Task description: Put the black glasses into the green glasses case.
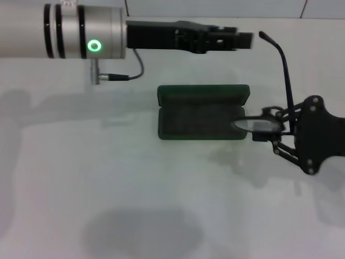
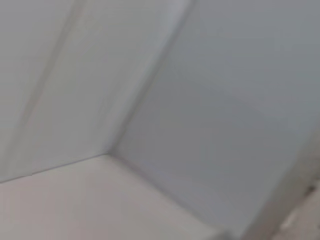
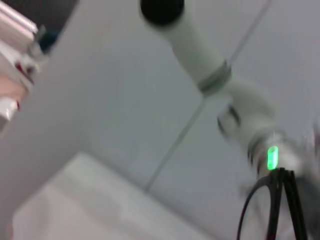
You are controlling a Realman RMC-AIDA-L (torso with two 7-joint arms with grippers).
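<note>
I will use my right gripper to release the black glasses, setting them on the dark lining in the green glasses case's near half (image 1: 188, 122).
The green glasses case (image 1: 200, 114) lies open on the white table in the head view, lid folded back to the far side and dark lining showing. My right gripper (image 1: 268, 128) is at the case's right end, shut on the black glasses (image 1: 249, 125). One lens hangs over the case's right edge and a temple arm (image 1: 284, 67) sticks up and away. The glasses' black frame also shows in the right wrist view (image 3: 280, 210). My left gripper (image 1: 233, 38) is held out behind the case, away from it and empty.
The left arm (image 1: 64, 31), with its green light, spans the far left of the table, with a cable (image 1: 132, 73) hanging below it. It also shows in the right wrist view (image 3: 235, 95). The left wrist view shows only wall and table (image 2: 75, 200).
</note>
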